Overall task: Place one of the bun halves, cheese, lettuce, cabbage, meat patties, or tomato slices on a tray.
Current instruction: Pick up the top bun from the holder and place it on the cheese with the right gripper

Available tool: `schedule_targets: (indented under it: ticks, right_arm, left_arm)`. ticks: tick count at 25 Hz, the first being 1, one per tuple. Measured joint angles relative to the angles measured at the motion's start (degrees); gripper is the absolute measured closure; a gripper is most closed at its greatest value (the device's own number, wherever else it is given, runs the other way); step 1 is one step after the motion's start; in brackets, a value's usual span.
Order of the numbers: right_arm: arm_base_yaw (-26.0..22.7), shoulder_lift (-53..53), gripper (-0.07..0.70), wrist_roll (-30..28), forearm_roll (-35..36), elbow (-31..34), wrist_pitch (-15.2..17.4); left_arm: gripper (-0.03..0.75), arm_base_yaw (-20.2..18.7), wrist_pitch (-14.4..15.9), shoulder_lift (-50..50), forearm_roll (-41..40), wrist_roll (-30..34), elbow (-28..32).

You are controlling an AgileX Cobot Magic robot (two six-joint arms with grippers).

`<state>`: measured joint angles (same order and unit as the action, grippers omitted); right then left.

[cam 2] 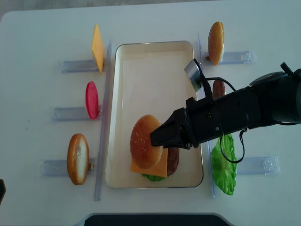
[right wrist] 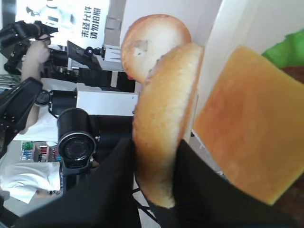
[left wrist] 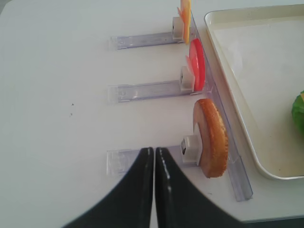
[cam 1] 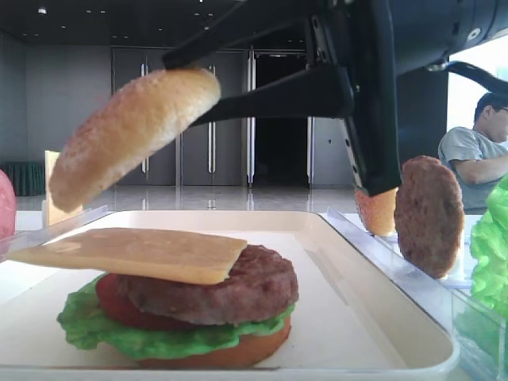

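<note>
The robot's right gripper will release the seeded bun half, which hangs tilted just above the stack, on the cheese slice atop the tray's stack (cam 2: 161,151) (right wrist: 259,126).
My right gripper (cam 2: 156,138) is shut on a seeded bun half (cam 2: 142,141), and its black fingers (right wrist: 114,175) pinch the bun's (right wrist: 166,118) edge. The bun (cam 1: 131,135) hangs tilted just above a stack on the cream tray (cam 2: 150,80). A cheese slice (cam 1: 135,252) tops the stack, lying over a meat patty (cam 1: 230,290), a tomato slice (cam 1: 111,305), lettuce (cam 1: 159,337) and a bottom bun (cam 1: 230,353). My left gripper (left wrist: 154,151) is shut and empty, over the table left of the tray (left wrist: 247,57).
Clear racks left of the tray hold a cheese slice (cam 2: 97,48), a tomato slice (cam 2: 91,100) and a bun half (cam 2: 78,158). Racks on the right hold a bun half (cam 2: 216,42), a patty (cam 2: 218,88) and lettuce (cam 2: 223,165). A person (cam 1: 476,151) sits behind.
</note>
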<state>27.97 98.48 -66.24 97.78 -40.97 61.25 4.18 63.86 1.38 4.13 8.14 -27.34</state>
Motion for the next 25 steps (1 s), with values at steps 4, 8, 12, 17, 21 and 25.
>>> schedule_targets:
  ticks: [4,8,12,17,21,25]
  right_arm:
    - [0.0,0.0,0.447,1.5,-1.4,0.0,-2.0]
    - [0.0,0.0,0.447,2.2,-2.4,0.0,-3.1]
    - [0.0,0.0,0.447,3.2,-3.8,0.0,-4.8]
    - [0.0,0.0,0.447,3.7,-4.1,0.0,-5.6]
    - [0.0,0.0,0.447,3.9,-4.1,0.0,-5.7]
    - [0.0,0.0,0.447,4.0,-4.1,0.0,-5.7]
  left_arm:
    - [0.715,0.0,0.0,0.0,0.0,0.0,0.0]
    - [0.715,0.0,0.0,0.0,0.0,0.0,0.0]
    - [0.715,0.0,0.0,0.0,0.0,0.0,0.0]
    - [0.715,0.0,0.0,0.0,0.0,0.0,0.0]
    - [0.715,0.0,0.0,0.0,0.0,0.0,0.0]
    - [0.715,0.0,0.0,0.0,0.0,0.0,0.0]
